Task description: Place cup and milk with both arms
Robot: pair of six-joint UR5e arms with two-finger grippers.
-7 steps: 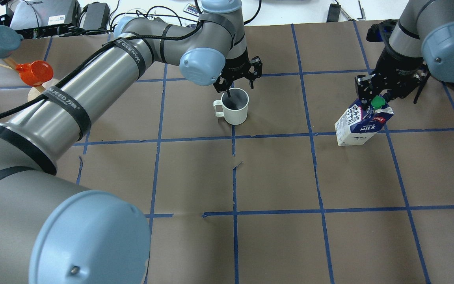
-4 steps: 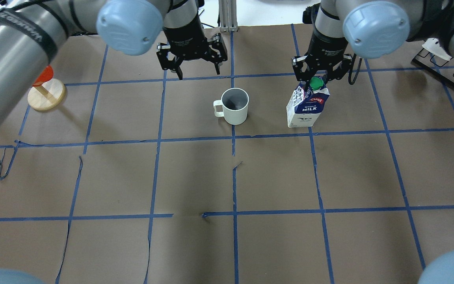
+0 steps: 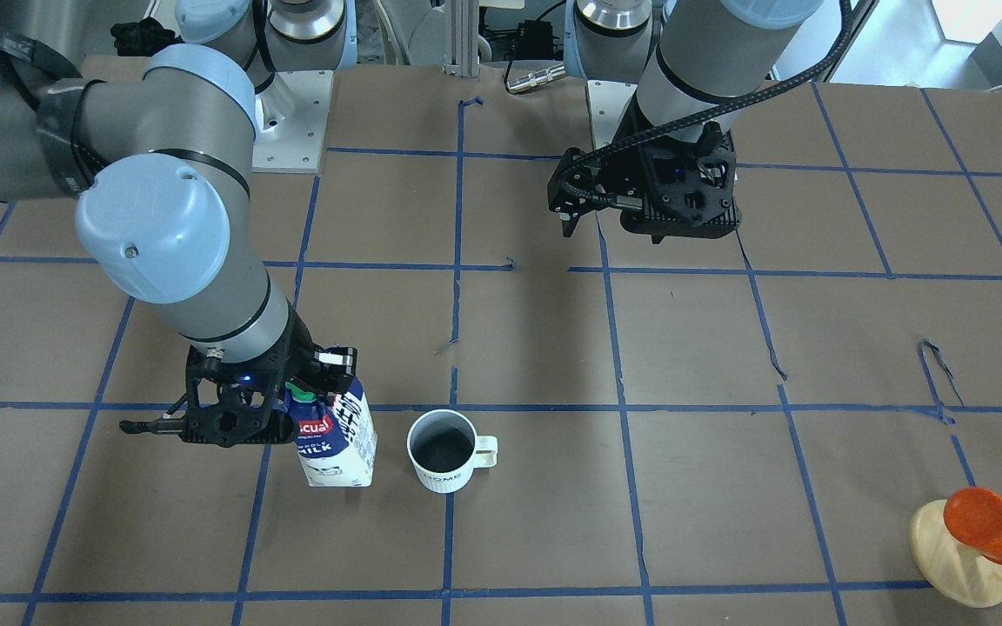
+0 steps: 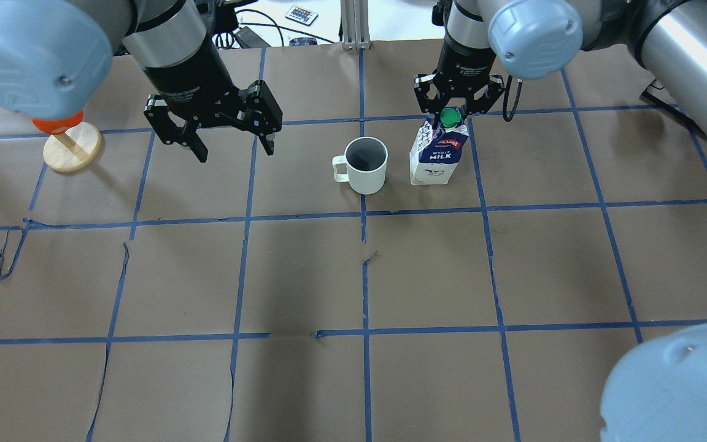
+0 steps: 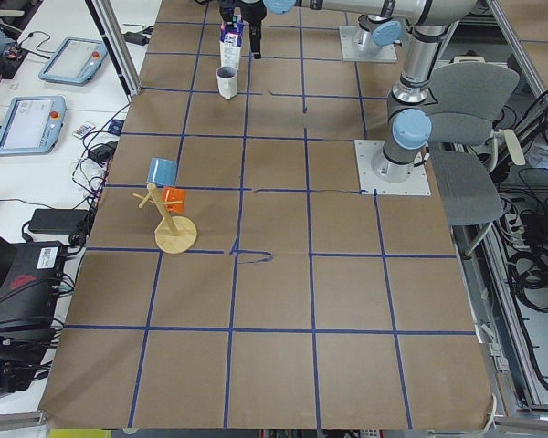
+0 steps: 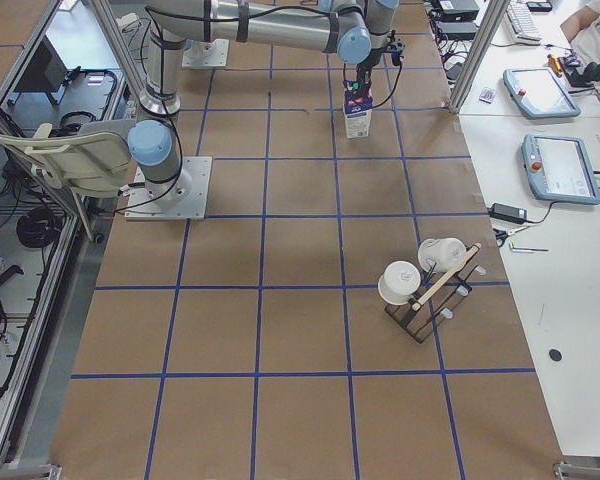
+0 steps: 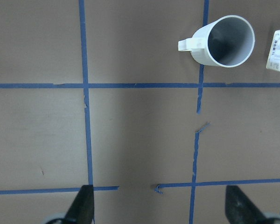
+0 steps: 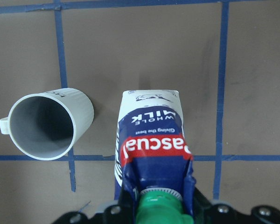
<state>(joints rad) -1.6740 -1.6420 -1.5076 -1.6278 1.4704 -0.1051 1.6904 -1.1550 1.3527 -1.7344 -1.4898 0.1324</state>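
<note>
Next, my right gripper releases the milk carton on the table, snug [image 3: 378, 504] [image 8: 123, 84] against the side of the white cup that is opposite its handle.
The white cup [image 4: 366, 164] stands upright on the brown table, handle toward the view's left; it also shows in the front view [image 3: 442, 450] and the left wrist view [image 7: 224, 41]. The milk carton [image 4: 433, 156] hangs from my right gripper just above the table, right beside the cup, a small gap between them, also in the front view [image 3: 336, 439] and the right wrist view [image 8: 151, 135]. My right gripper [image 4: 450, 116] is shut on the carton's gable top by the green cap. My left gripper [image 4: 234, 151] is open and empty, raised, well left of the cup.
A wooden mug stand [image 4: 71, 147] with an orange cup [image 3: 992, 522] sits at the table's left end. A rack with white cups [image 6: 425, 290] stands at the right end. Blue tape lines grid the brown table cover [image 4: 427, 270].
My right gripper has carried the milk leftward to beside the cup. My left gripper has left the cup, risen and moved to the left, open.
</note>
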